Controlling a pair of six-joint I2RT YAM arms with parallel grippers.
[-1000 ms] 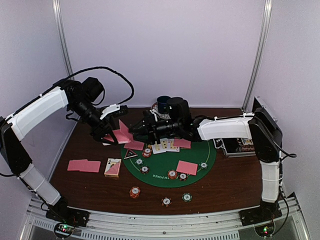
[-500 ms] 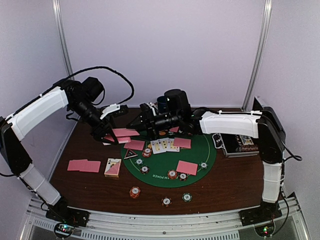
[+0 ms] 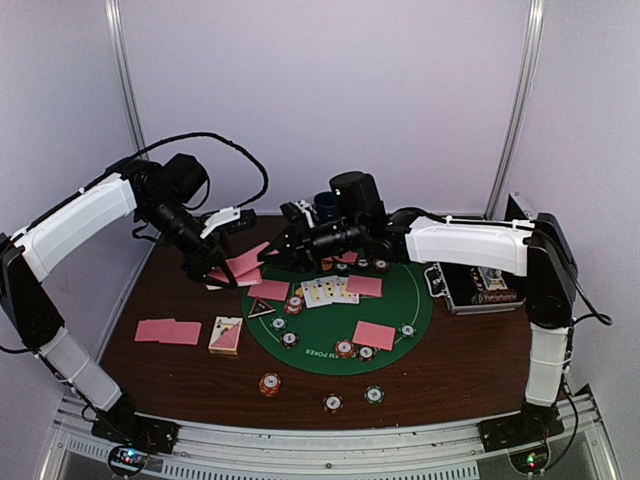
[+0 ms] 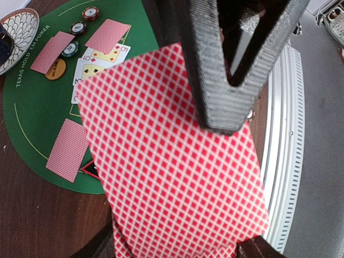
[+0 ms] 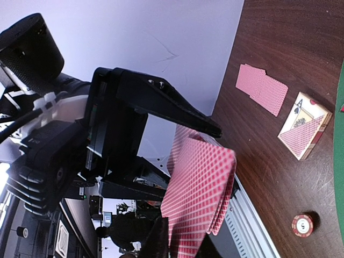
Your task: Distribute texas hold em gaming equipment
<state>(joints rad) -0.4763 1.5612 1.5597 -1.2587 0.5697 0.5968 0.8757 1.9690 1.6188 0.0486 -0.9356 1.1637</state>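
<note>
My left gripper will let go of the stack of pink-backed cards on the pink card (image 3: 190,332) nearest the card box.
My left gripper (image 3: 222,268) hangs over the table's left side, shut on a stack of pink-backed cards (image 4: 172,161). The right gripper (image 3: 278,252) reaches in from the right with its fingers closed on the stack's top card (image 5: 200,185); one dark finger (image 4: 223,70) lies across that card's back. Face-up cards (image 3: 330,291) and single pink cards (image 3: 374,335) lie on the green mat (image 3: 415,300). Striped chips (image 3: 270,383) sit on the mat and along the near table. A black-red triangle marker (image 3: 262,309) rests at the mat's left edge.
Two pink cards (image 3: 168,331) and a card box (image 3: 226,335) lie on the left of the table. The dark cup (image 3: 325,207) stands behind the mat on its patterned saucer (image 4: 19,29). A black case (image 3: 480,288) sits at the right.
The right gripper has shifted slightly back and to the left at the stack, and its jaws have narrowed onto the top card. The left arm has stayed still.
</note>
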